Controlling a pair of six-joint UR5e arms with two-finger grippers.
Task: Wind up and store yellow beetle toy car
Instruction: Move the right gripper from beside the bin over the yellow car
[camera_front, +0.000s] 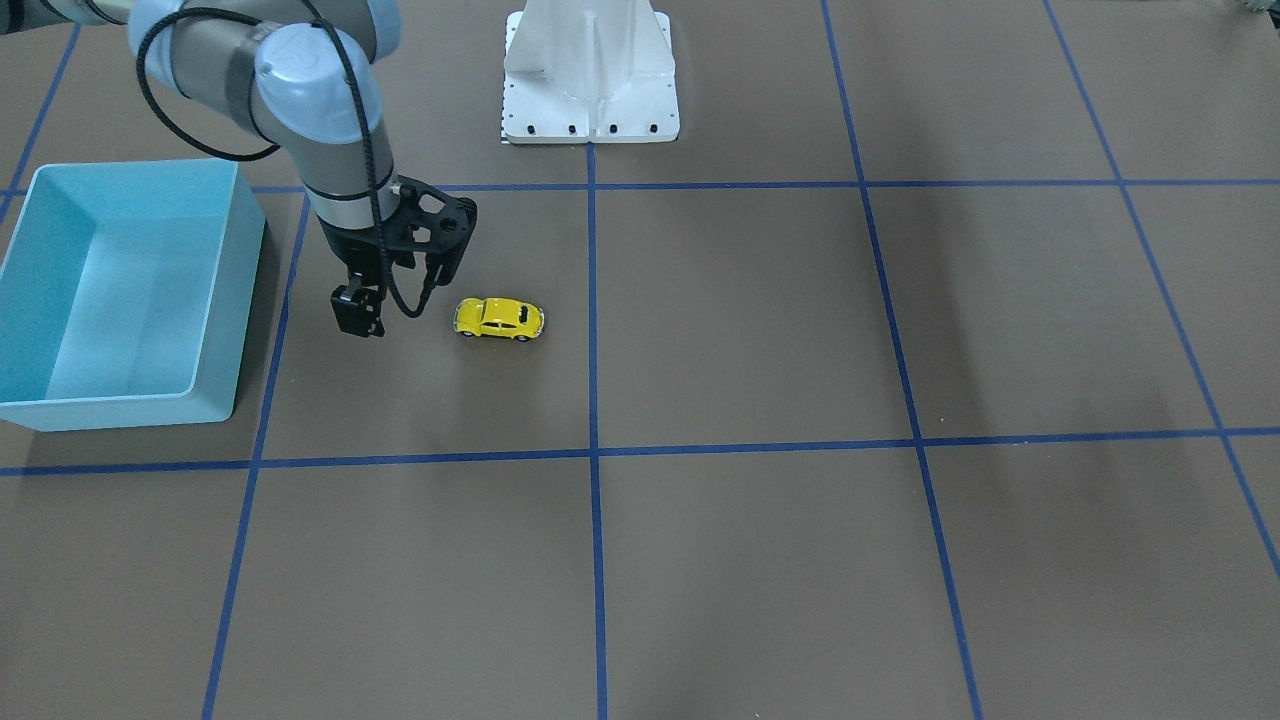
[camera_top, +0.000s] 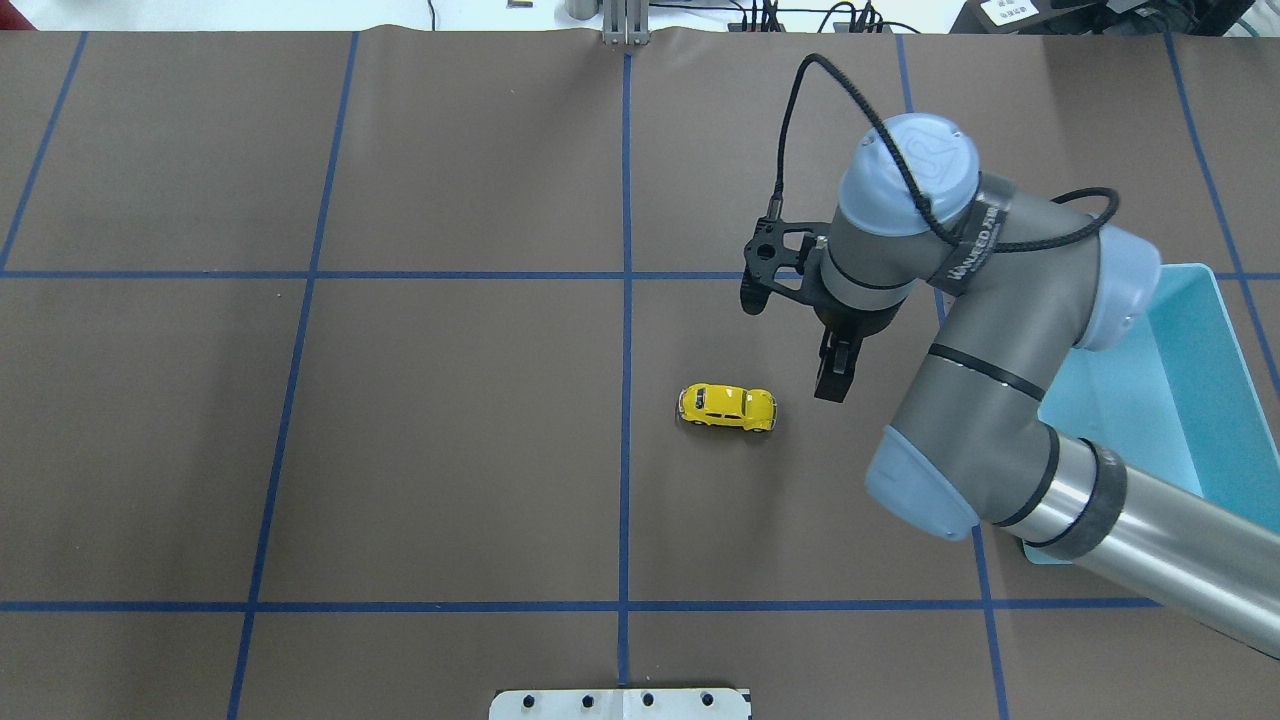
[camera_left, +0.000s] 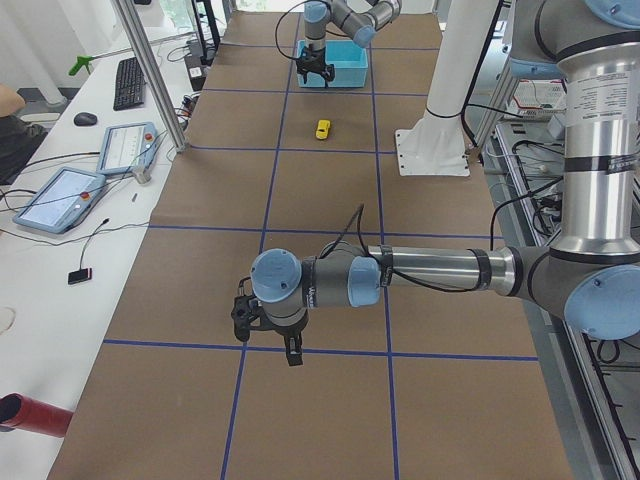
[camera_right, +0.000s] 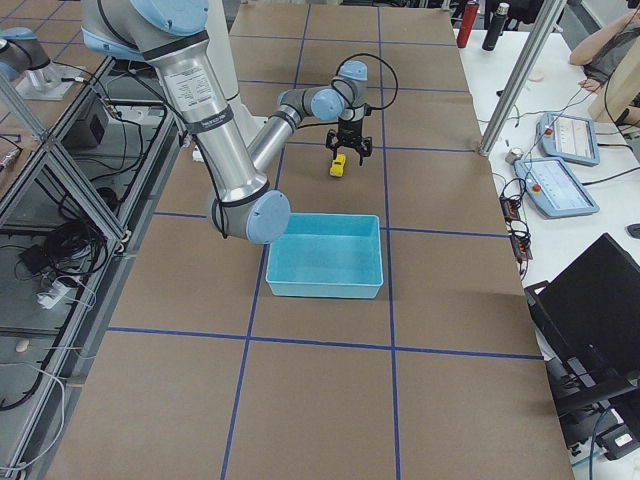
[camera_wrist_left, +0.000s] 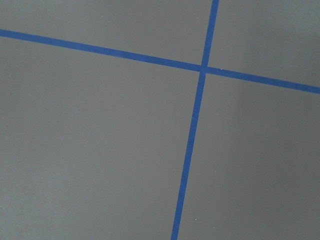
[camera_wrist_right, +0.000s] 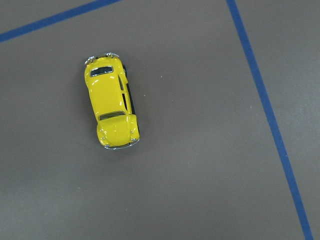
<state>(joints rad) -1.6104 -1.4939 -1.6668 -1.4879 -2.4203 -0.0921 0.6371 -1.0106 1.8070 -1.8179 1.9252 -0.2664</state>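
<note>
The hood end of the yellow beetle toy car faces the light blue bin. Next, my right gripper should close across the front half (camera_front: 476, 316) (camera_wrist_right: 114, 124) of the car at that end.
The yellow beetle toy car (camera_front: 499, 318) stands on its wheels on the brown table mat; it also shows in the overhead view (camera_top: 727, 406) and in the right wrist view (camera_wrist_right: 112, 107). My right gripper (camera_front: 357, 312) hangs pointing down well above the mat, a short way from the car on the bin's side, apart from it. Its fingers (camera_top: 836, 372) look open and hold nothing. My left gripper (camera_left: 268, 335) is far off over bare mat at the other end of the table; I cannot tell whether it is open or shut.
A light blue bin (camera_front: 120, 408) stands beyond the right gripper, away from the car, and holds nothing that I can see. The robot's white base (camera_front: 590, 90) is at the table's back edge. Blue tape lines grid the mat.
</note>
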